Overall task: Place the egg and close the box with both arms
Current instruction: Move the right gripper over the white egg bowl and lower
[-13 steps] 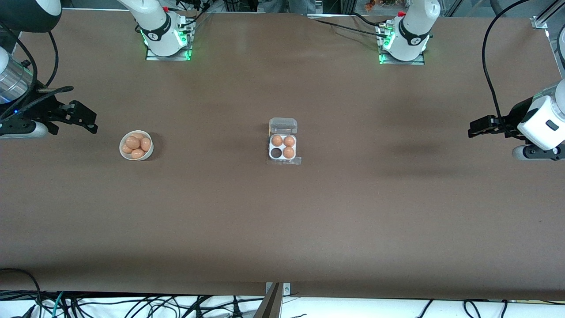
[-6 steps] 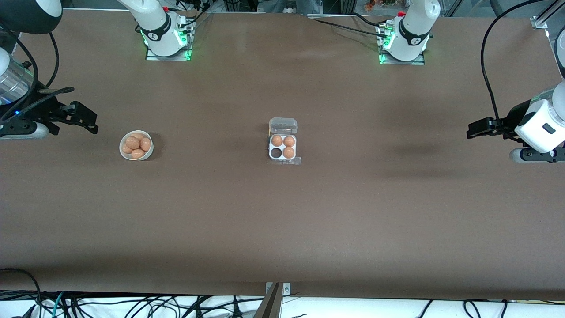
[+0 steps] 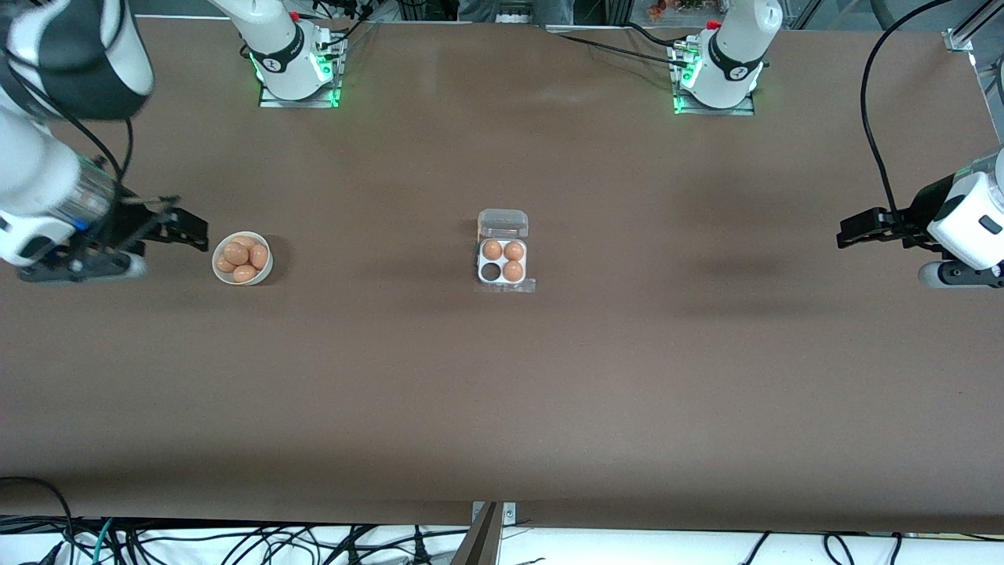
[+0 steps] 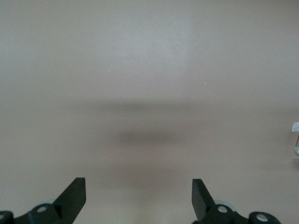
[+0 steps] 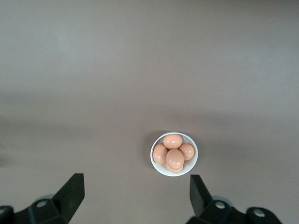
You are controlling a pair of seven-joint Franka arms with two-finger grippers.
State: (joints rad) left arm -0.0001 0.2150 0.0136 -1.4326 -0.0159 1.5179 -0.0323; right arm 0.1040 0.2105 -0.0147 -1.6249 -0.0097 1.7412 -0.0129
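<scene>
The top egg rests on the other eggs in the round white bowl, and my right gripper should close on the sides of the top egg (image 3: 236,253) (image 5: 174,159).
The box (image 3: 502,268) stands open in the middle of the table, its clear lid (image 3: 503,223) tipped back toward the robots' bases. It holds three brown eggs (image 3: 513,271), and one cell (image 3: 491,271) is bare. Several more eggs (image 3: 241,256) lie in a round white bowl (image 3: 268,271) toward the right arm's end. My right gripper (image 3: 196,235) hangs open just beside that bowl; its wrist view shows the bowl (image 5: 188,168) and eggs (image 5: 174,157) ahead of the open right gripper (image 5: 135,182). My left gripper (image 3: 845,233) hangs open over bare table at the left arm's end, nothing between the left gripper's (image 4: 138,183) fingers.
The two arm bases (image 3: 296,74) (image 3: 715,78) stand along the table edge farthest from the front camera. Brown table (image 3: 502,392) spreads wide around the box. Cables (image 3: 235,541) hang below the edge nearest that camera.
The right arm has swung in, bringing its open gripper close beside the bowl. The left gripper has shifted slightly back toward its end of the table. Box and eggs are unmoved.
</scene>
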